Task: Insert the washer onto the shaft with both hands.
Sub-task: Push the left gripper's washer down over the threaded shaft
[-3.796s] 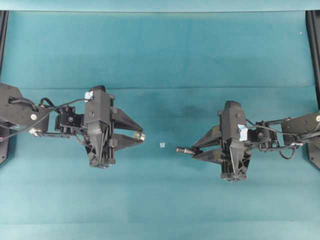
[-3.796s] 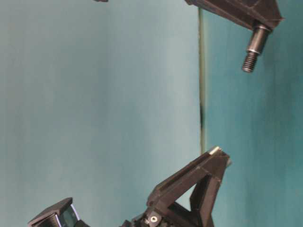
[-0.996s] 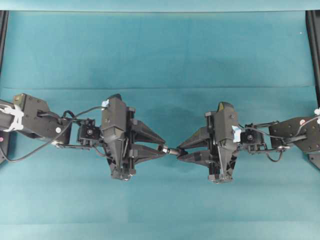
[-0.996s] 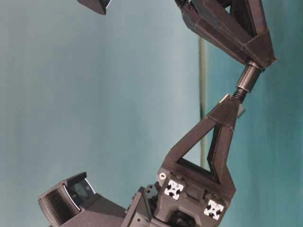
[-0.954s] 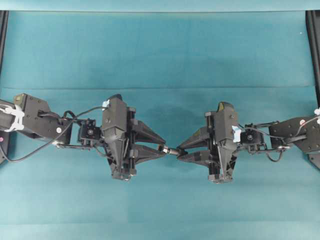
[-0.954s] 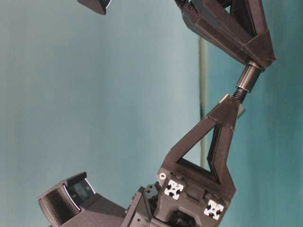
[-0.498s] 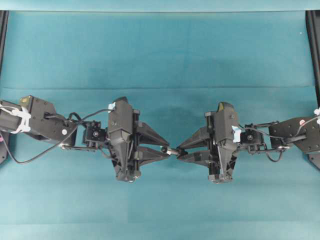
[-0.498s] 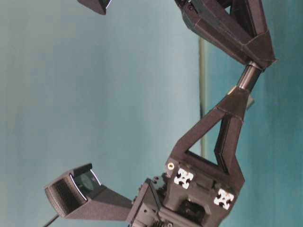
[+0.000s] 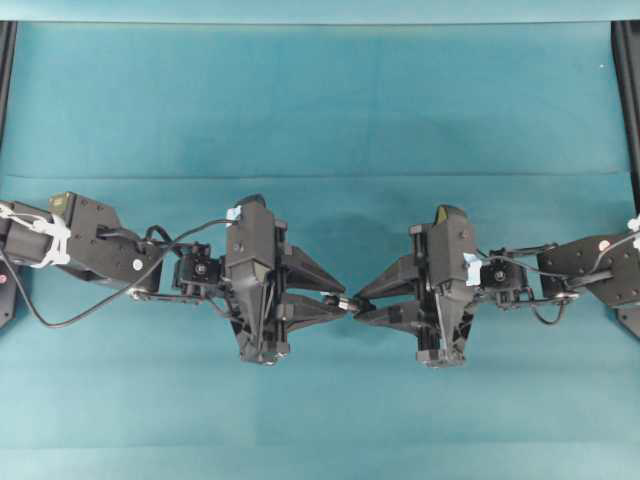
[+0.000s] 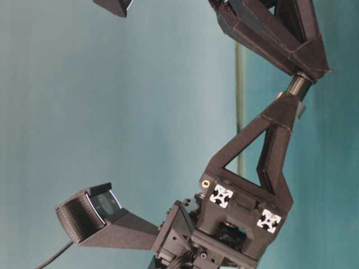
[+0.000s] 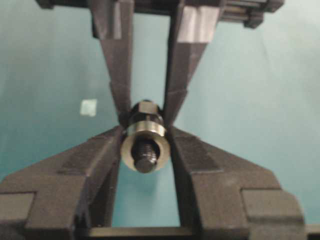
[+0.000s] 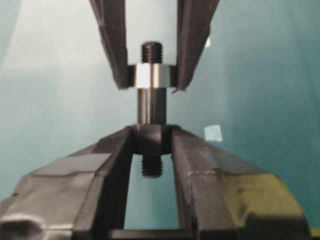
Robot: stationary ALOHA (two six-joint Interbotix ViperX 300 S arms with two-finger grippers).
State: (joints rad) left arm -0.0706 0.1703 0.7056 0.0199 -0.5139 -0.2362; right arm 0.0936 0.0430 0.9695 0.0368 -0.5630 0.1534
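Observation:
Next, my left gripper lets go of the washer around the rod, close to my right gripper's fingertips point(image 9: 350, 304) point(image 11: 146, 127).
My right gripper point(image 9: 358, 303) is shut on the thick end of the dark shaft point(image 9: 347, 302) and holds it level above the table, pointing left. My left gripper point(image 9: 335, 300) is shut on the silvery washer point(image 11: 144, 145), tip to tip with the right one. In the left wrist view the shaft's threaded tip point(image 11: 144, 161) pokes through the washer's hole. In the right wrist view the washer point(image 12: 151, 76) sits around the shaft point(image 12: 151, 107) below the thread, a short gap from my right gripper point(image 12: 151, 136). The table-level view shows both grippers meeting at the shaft point(image 10: 297, 85).
A teal cloth point(image 9: 320, 100) covers the table. A small pale tape scrap point(image 11: 88, 107) lies on it under the grippers and also shows in the right wrist view point(image 12: 213, 132). Black frame rails point(image 9: 628, 90) stand at the left and right edges.
My left gripper has moved right toward the right gripper, and the washer has slid from the threaded tip further along the shaft. The right arm has stayed almost still.

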